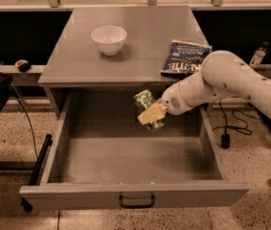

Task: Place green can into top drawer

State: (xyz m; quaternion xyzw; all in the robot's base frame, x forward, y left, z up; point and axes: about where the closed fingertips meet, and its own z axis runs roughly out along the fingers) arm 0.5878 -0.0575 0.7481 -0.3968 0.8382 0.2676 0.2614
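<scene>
My gripper is going to let go of the green can on the bare middle of the drawer's bottom (141, 143), in line behind the dark handle.
The green can (146, 104) is held tilted in my gripper (150, 114), over the back middle of the open top drawer (135, 159). The gripper's pale fingers (151, 113) are shut around the can's side. My white arm (221, 80) reaches in from the right, across the drawer's right wall. The drawer is pulled fully out from the grey cabinet (125, 47), and its floor is bare. Its front panel carries a small dark handle (136, 201).
A white bowl (108, 39) stands on the cabinet top at the back left. A blue chip bag (185, 56) lies on the top's right edge, just behind my arm. Cables (226, 128) and a bottle (258, 55) sit on the right.
</scene>
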